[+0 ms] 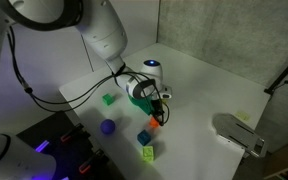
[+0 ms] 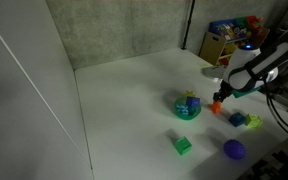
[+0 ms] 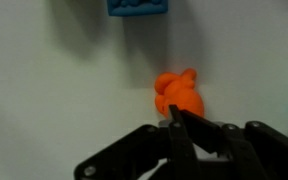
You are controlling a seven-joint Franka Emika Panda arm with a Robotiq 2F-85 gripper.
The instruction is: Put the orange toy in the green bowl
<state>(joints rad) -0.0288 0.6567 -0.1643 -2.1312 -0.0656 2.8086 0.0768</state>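
My gripper is closed and empty at the orange toy's near edge. I will open it and close it around the toy's body (image 3: pixel 180 94) before I carry the toy to the green bowl.
The orange toy (image 3: pixel 178 95) lies on the white table, just past my fingertips in the wrist view. It also shows in both exterior views (image 1: pixel 154 124) (image 2: pixel 216 106). My gripper (image 3: pixel 172 110) is shut, its tips pressed together right above the toy's near edge, with nothing between them. It hangs directly over the toy in both exterior views (image 1: pixel 156 108) (image 2: pixel 221 95). The green bowl (image 2: pixel 187 107) stands right beside the toy and holds small blue and yellow pieces. In an exterior view the bowl (image 1: pixel 136 92) is partly hidden behind my gripper.
A blue cube (image 2: pixel 238 119) (image 1: pixel 144 137) and a lime-green cube (image 2: pixel 252 123) lie near the orange toy. A green block (image 2: pixel 183 145) (image 1: pixel 109 99) and a purple ball (image 2: pixel 234 149) (image 1: pixel 108 127) sit further off. A box of toys (image 2: pixel 229 40) stands behind the table.
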